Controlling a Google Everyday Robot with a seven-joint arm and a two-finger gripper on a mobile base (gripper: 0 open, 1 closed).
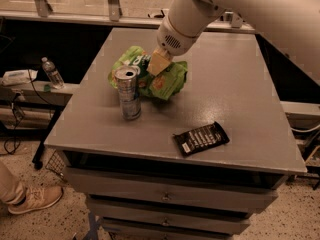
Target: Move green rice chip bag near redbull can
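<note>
Next, the gripper releases the green rice chip bag on the grey table [158, 81] close behind the redbull can. The bag is still held in the gripper and needs to go slightly lower first.
The green rice chip bag [160, 79] is held crumpled low over the grey table [235, 89], left of centre, right behind the redbull can. The redbull can [128, 93] stands upright, slim and silver, its top overlapping the bag's lower left edge in the picture. My gripper [157, 65] comes down from the white arm [190, 14] at the top and its pale fingers sit on the middle of the bag, shut on it.
A small black wrapper [201, 138] lies near the table's front edge, to the right. A clear water bottle [52, 73] stands on a low shelf left of the table. A person's shoe [35, 199] is on the floor at lower left. Drawers run below the tabletop.
</note>
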